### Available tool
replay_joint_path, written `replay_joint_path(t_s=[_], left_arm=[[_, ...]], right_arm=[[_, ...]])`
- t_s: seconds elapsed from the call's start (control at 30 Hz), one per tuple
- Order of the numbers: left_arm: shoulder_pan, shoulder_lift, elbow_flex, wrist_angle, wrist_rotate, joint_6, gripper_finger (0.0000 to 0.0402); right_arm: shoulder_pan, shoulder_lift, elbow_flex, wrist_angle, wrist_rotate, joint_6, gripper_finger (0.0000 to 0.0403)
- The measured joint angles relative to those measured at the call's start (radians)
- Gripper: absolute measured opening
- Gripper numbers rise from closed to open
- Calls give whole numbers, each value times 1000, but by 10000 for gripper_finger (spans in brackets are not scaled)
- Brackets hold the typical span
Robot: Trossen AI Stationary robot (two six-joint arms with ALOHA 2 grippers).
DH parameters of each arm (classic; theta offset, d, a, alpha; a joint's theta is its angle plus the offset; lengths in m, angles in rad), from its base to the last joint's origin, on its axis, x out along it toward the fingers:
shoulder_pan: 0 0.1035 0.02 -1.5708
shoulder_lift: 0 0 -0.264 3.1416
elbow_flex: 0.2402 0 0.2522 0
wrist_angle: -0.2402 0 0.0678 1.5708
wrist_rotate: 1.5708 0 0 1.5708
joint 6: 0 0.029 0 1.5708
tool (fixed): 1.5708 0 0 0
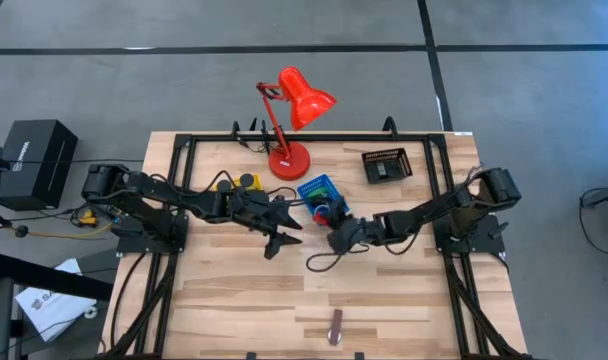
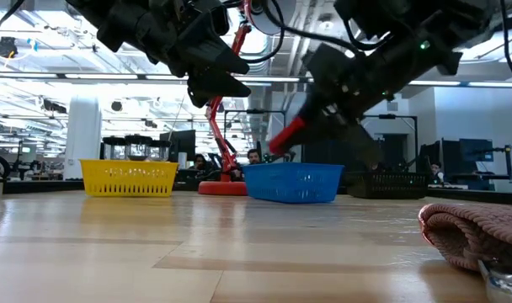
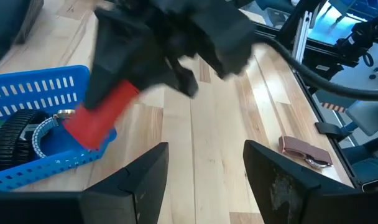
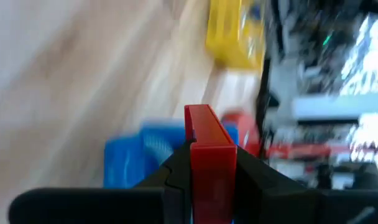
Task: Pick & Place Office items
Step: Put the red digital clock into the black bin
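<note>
My right gripper will put the red block down in the black mesh tray (image 1: 391, 165), next to the small pale item. The red block is now still held in my right gripper, near the blue basket.
A red block (image 3: 103, 114) is in my right gripper (image 1: 334, 226), which is shut on it at the near corner of the blue mesh tray (image 1: 319, 192). In that tray lie a black disc (image 3: 15, 132) and a silvery ring (image 3: 47, 132). My left gripper (image 3: 204, 177) hovers open just left of it, above the bare table, with nothing between its fingers. A brown-silver strap (image 1: 335, 327) lies flat near the table's front edge. My right gripper pinches the red block's two long sides (image 4: 209, 163) between its two fingers. The fingers come from the table's right, slanting down, and lie along the block. The block's free end (image 3: 83, 132) sticks out past the fingertips, tilted down at the blue tray's rim; whether it touches, I cannot tell.
A yellow mesh tray (image 1: 234, 183) shows behind the left arm, and a black mesh tray (image 1: 386, 165) stands at the far right. The tall red desk lamp (image 1: 289, 160) stands at the far edge beside the blue tray. Bare wood lies between the arms and the strap.
</note>
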Motion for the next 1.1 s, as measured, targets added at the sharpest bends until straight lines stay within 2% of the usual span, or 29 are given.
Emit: replay_joint_path(t_s=[0.3, 0.4, 0.53, 0.77, 0.9, 1.0, 1.1], left_arm=[[0, 0, 0, 0, 1, 0, 204], [0, 0, 0, 0, 2, 0, 204], [-1, 0, 0, 0, 2, 0, 204], [-1, 0, 0, 2, 3, 0, 204], [-1, 0, 0, 5, 3, 0, 204], [-1, 0, 0, 7, 3, 0, 204], [-1, 0, 0, 10, 3, 0, 204]], right_arm=[[-102, -265, 0, -428, 21, 360, 65], [-178, -370, -15, -559, 21, 520, 65], [-312, -505, -103, -648, 22, 680, 65], [-539, -707, -277, -560, 21, 810, 65], [-668, -747, -329, -535, 11, 1047, 65], [-752, -739, -346, -535, -75, 1235, 65], [-815, -705, -346, -533, -180, 1285, 65]])
